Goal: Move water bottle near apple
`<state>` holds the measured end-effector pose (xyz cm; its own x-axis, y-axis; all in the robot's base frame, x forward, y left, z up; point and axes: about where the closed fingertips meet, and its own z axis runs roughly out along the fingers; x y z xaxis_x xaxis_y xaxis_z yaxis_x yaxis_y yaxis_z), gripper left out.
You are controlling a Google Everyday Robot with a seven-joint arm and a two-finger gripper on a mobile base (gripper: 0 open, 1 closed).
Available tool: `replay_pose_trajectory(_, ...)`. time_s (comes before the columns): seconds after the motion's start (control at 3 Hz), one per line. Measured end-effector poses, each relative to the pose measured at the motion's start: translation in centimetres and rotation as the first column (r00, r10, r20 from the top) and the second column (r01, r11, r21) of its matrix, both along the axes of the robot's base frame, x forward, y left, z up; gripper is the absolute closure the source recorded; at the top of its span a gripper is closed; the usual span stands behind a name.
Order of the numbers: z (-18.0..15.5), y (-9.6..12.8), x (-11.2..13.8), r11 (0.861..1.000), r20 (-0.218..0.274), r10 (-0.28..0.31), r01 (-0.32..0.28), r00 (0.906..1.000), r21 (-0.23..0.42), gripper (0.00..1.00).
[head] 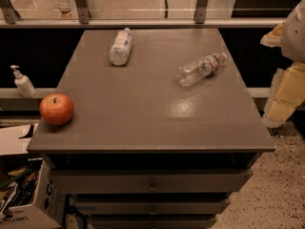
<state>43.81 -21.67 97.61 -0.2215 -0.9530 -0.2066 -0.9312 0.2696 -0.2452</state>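
Note:
I need to grip the middle of the clear water bottle [205, 67], leaving both ends sticking out.
The water bottle [202, 68], clear ribbed plastic with a red-and-blue label band and a white cap, lies on its side at the right rear of the grey cabinet top [152, 123], cap pointing to the far right. The apple [56, 108], round and red-orange with a dark stem, sits at the front left edge of the top. The two are far apart. My arm and gripper [286, 97] show as pale cream parts at the right edge of the view, off the side of the cabinet and to the right of the water bottle, holding nothing that I can see.
A stubbier whitish bottle [120, 46] with a white-blue label lies at the rear left of the top. A small white pump dispenser [22, 82] stands on a ledge to the left. Drawers [151, 182] are below the top. Cardboard boxes [24, 194] sit on the floor at lower left.

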Motion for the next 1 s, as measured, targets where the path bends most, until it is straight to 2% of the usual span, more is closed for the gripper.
replay_pose_trajectory(0.33, 0.0, 0.0, 0.0, 1.0, 0.0, 0.0, 0.0, 1.0, 0.0, 0.0)
replay_pose_trajectory(0.67, -0.5, 0.1, 1.8, 1.0, 0.031, 0.029, -0.029, 0.9991, -0.002, 0.0)
replay_pose_trajectory(1.0, -1.7, 0.4, 6.0, 0.995, 0.065, 0.095, -0.096, 0.9933, 0.0, 0.0)
